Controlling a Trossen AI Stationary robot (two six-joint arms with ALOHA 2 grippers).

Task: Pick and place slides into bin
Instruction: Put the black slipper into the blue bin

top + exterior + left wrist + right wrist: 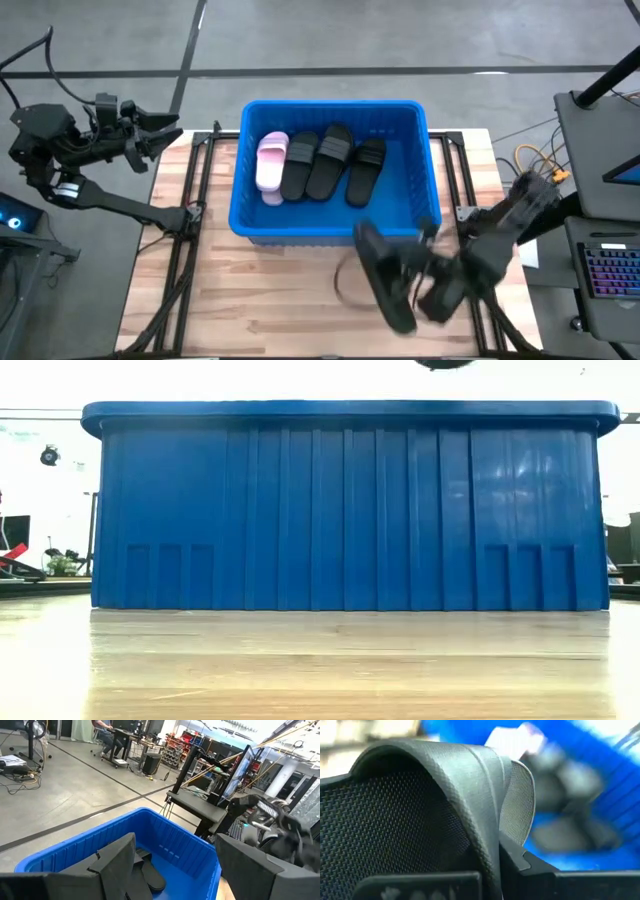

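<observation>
The black slide in my right gripper, now just in front of the bin, will be let go on top of the black slide [363, 166] [567, 835] farthest from the pale pink slide.
The blue bin [415, 215] stands on the wooden table and holds one pale pink slide [271, 165] and three black slides [327, 160] lying on its floor. My right gripper [428, 285] is shut on another black slide [385, 275] above the table, just in front of the bin's near right corner. My left gripper [165, 135] is open and empty, raised beyond the table's far left corner; its wrist view [180, 875] looks into the bin. In the low view only the bin's near wall [350, 510] shows. My right gripper holds the black slide at its broad textured strap [485, 820], which arches right in front of the fingers [520, 862]. The fingers come at a slant from the table's right and lie across the slide. The slide is lifted clear of the table. The slide itself hides the exact pinch.
Black frame rails [190, 250] run along the table's left and right sides. A desk with a keyboard [610, 270] stands off the table's right edge. Bare wood [270, 300] lies in front of the bin.
</observation>
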